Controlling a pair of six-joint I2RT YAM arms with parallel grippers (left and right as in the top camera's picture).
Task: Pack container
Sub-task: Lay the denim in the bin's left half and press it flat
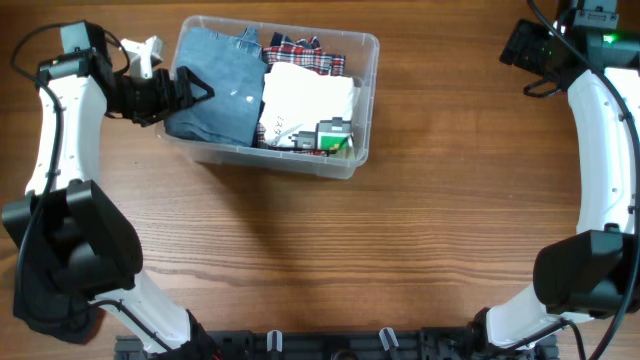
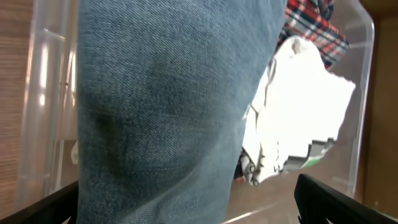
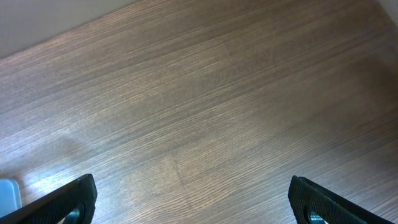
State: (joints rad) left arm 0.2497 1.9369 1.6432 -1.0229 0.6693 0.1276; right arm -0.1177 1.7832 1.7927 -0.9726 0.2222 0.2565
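The folded jeans are inside the clear plastic container. My left gripper should next move to the middle of the folded blue jeans [image 1: 224, 90] [image 2: 183, 93] and close there.
The clear plastic container [image 1: 366, 48] stands at the back left of the wooden table. It holds folded blue jeans [image 1: 215, 85] on its left side, a red plaid shirt [image 1: 305, 52], a white garment [image 1: 305, 100] and a small green and grey item [image 1: 335, 135]. My left gripper [image 1: 190, 86] is open at the container's left rim, its fingers spread wide on either side of the jeans [image 2: 168, 99]. In the left wrist view [image 2: 186, 208] the right finger is apart from the cloth and the container wall [image 2: 42, 93] shows. My right gripper [image 1: 520, 45] is open and empty above bare wood [image 3: 193, 199].
The wooden table [image 1: 420, 230] stretches in front and to the right of the container. The arm bases stand at the front corners. A small pale object [image 3: 7, 193] shows at the lower left edge of the right wrist view; I cannot tell what it is.
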